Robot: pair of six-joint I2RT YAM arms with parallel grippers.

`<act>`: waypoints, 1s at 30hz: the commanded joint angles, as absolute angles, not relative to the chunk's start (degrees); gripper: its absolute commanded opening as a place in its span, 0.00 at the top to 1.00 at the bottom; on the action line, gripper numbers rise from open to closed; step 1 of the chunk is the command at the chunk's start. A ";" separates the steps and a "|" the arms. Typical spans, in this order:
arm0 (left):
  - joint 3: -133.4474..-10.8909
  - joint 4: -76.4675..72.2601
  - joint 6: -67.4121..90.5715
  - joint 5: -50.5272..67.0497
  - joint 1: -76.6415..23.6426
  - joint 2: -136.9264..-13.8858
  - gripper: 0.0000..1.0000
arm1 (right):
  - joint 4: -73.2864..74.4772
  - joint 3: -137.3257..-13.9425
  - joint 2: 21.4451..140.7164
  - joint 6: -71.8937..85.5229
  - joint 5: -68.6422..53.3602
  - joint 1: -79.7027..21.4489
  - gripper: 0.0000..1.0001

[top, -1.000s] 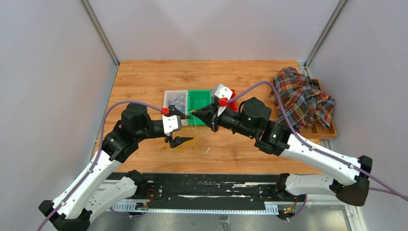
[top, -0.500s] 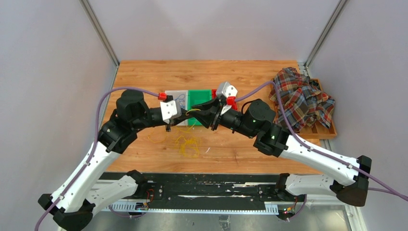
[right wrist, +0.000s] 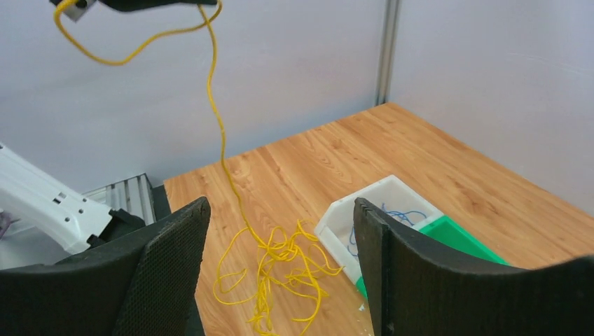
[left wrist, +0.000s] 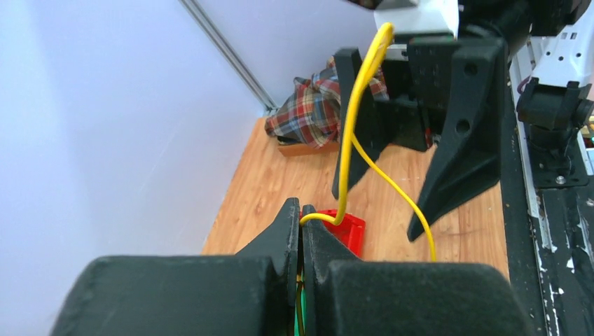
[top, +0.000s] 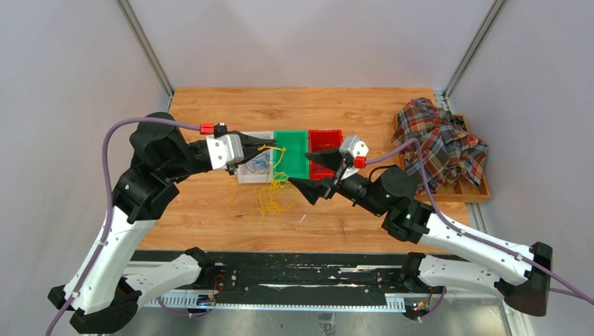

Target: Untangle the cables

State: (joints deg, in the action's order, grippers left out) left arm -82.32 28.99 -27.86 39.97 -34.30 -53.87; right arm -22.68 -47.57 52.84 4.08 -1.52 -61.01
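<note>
Next, my right gripper pinches a loop (top: 269,201) below once I raise the knot, as the yellow piece of cable in my left gripper runs into that knot above a heap of loops.
A tangle of yellow cables (top: 270,199) lies on the wooden table just in front of the bins; it also shows in the right wrist view (right wrist: 280,269). One yellow strand (right wrist: 217,119) rises from the heap to my left gripper (top: 270,145), which is shut on it, raised above the white bin. The pinch is plain in the left wrist view, where the yellow cable (left wrist: 361,91) curls out of the closed left gripper (left wrist: 301,217). My right gripper (top: 315,173) hangs open to the right of the heap, holding nothing; its fingers frame the tangle (right wrist: 280,206). Thin blue cables (top: 259,164) lie in the white bin.
A white bin (top: 246,175), a green bin (top: 291,150) and a red bin (top: 326,140) stand side by side mid-table. A plaid cloth (top: 441,143) covers a wooden tray (top: 476,192) at the right edge. Grey walls close in left, right and behind.
My left gripper shut on a yellow strand and lifted it up and away. My right gripper opened, let go, and drew back to the right.
</note>
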 commanded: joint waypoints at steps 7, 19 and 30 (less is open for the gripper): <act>-88.53 30.50 -27.85 40.77 -34.54 -55.70 0.99 | -31.04 -55.89 66.90 5.81 -15.81 -60.03 0.32; -93.71 31.73 -31.71 38.50 -34.54 -56.62 1.00 | -40.06 -55.64 78.95 13.77 -20.59 -60.03 0.65; -99.90 32.93 -34.65 36.42 -34.54 -57.48 0.99 | -40.76 -43.91 76.21 14.49 -11.32 -59.00 0.50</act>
State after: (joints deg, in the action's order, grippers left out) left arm -97.10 33.65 -32.71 37.82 -34.30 -57.63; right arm -39.29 -47.00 78.85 13.72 -15.20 -60.14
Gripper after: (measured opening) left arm 0.018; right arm 0.433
